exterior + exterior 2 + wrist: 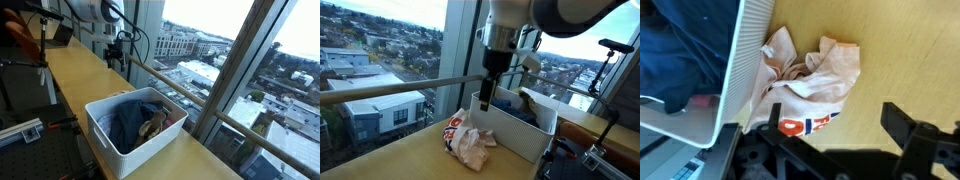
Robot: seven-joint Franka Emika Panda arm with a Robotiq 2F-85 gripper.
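Next, my gripper goes to the pale cloth's crumpled corner (111,93) (840,57) that sticks out onto the counter, away from the white bin, and closes there.
A crumpled pale cloth (810,80) with orange lettering lies on the wooden counter (900,50), against the outside wall of a white bin (740,60). In an exterior view the cloth (470,142) sits just in front of the bin (525,135). My gripper (834,116) hangs open above the cloth's near edge, one finger over the fabric and the other over bare wood, with nothing between them. In both exterior views the gripper (486,98) (118,58) points straight down. The bin (125,135) holds blue and tan clothes (135,122).
The counter (80,75) runs along a floor-to-ceiling window with a metal rail (390,90). A black perforated board (25,135) and stands are on the room side. A tripod (610,60) rises beyond the bin.
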